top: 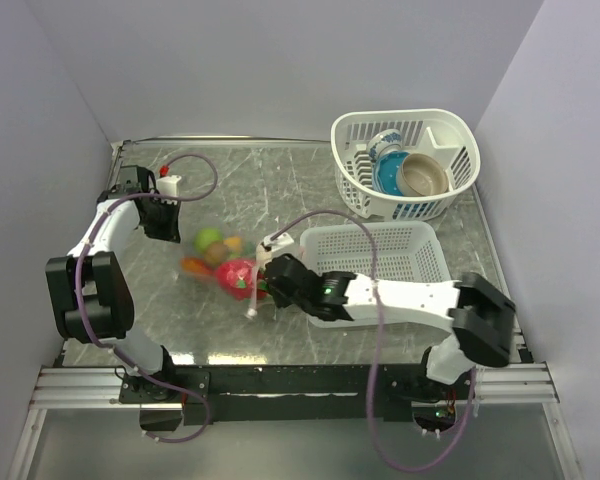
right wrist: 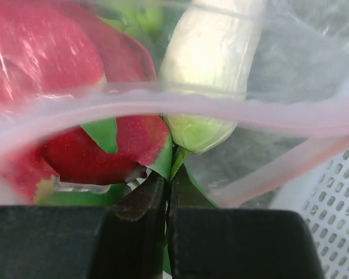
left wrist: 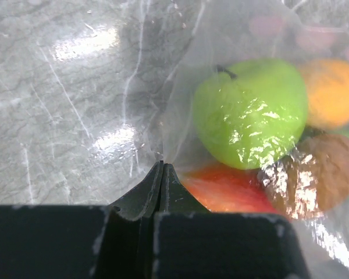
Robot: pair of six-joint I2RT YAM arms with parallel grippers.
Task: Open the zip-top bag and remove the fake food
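My right gripper is going to the white slotted basket. It will let go of the red fruit inside, at the end [top: 311, 270] nearest the zip-top bag.
The clear zip-top bag [top: 198, 252] lies left of centre on the marble table, with the fake food inside. My left gripper [left wrist: 162, 167] is shut on a fold of the bag's film, beside a green apple [left wrist: 250, 113], an orange [left wrist: 333, 92], a brown kiwi-like piece [left wrist: 321, 174] and a red piece [left wrist: 224, 192]. My right gripper [right wrist: 172, 170] reaches in between the pink zip strips [right wrist: 232, 104] of the parted mouth. It is shut on a green leaf of the red fruit [right wrist: 99, 154], just below a cream oblong [right wrist: 212, 49]. From above, the right gripper [top: 262, 283] is at the red fruit [top: 237, 275].
A white rectangular slotted basket [top: 390, 240] stands right of the bag, under my right arm. A second white basket [top: 460, 125] at the back right holds a blue-patterned cup [top: 383, 146] and a tan bowl [top: 424, 175]. Walls close in on both sides.
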